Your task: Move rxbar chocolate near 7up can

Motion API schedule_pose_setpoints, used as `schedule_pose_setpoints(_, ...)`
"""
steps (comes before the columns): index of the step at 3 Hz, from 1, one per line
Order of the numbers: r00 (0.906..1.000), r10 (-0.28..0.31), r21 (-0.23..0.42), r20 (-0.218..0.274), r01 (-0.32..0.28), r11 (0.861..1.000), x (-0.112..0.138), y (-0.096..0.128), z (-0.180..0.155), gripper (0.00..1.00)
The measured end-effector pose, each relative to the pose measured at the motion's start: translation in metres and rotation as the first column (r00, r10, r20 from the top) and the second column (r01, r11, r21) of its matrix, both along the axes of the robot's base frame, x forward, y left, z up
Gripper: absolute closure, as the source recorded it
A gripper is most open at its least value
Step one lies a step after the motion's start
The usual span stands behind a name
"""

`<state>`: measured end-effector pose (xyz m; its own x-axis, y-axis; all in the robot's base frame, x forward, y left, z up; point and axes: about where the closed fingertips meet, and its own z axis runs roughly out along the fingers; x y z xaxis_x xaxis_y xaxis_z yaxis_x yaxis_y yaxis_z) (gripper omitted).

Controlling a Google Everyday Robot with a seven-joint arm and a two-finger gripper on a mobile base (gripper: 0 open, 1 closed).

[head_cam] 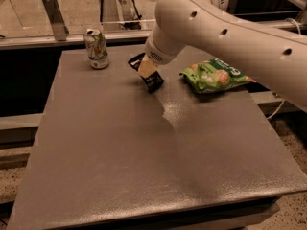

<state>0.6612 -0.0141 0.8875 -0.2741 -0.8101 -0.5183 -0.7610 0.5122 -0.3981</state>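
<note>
The rxbar chocolate will be set free from my gripper on the grey table point(116, 71) next to the 7up can, toward the green snack bag. The bar now hangs over the table's far middle.
The 7up can point(97, 48) stands upright at the table's far left. My gripper point(147, 70) hangs from the large white arm over the far middle of the table, to the right of the can. It is shut on the rxbar chocolate point(154, 83), a black wrapper held tilted, with its lower end sticking out below the fingers and its upper end point(135, 61) behind them. The bar is about a can's height away from the can.
A green crinkly snack bag point(216, 74) lies at the far right of the grey table point(144, 166). A metal bracket point(53, 14) and a rail stand behind the table's back edge. The white arm point(230, 28) spans the upper right.
</note>
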Motion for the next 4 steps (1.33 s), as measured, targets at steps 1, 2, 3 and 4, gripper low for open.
schedule_pose_setpoints(1,0.9987,0.05,0.03,0.011,-0.05,0.998,0.026,0.031,-0.004,1.0)
schedule_pose_setpoints(2,0.9969,0.078,0.053,0.008,-0.078,0.996,0.036,0.051,-0.01,1.0)
schedule_pose_setpoints(3,0.995,0.1,0.076,0.001,-0.1,0.992,0.042,0.069,-0.017,1.0)
schedule_pose_setpoints(4,0.9924,0.123,0.103,0.002,-0.123,0.987,0.045,0.088,-0.019,1.0)
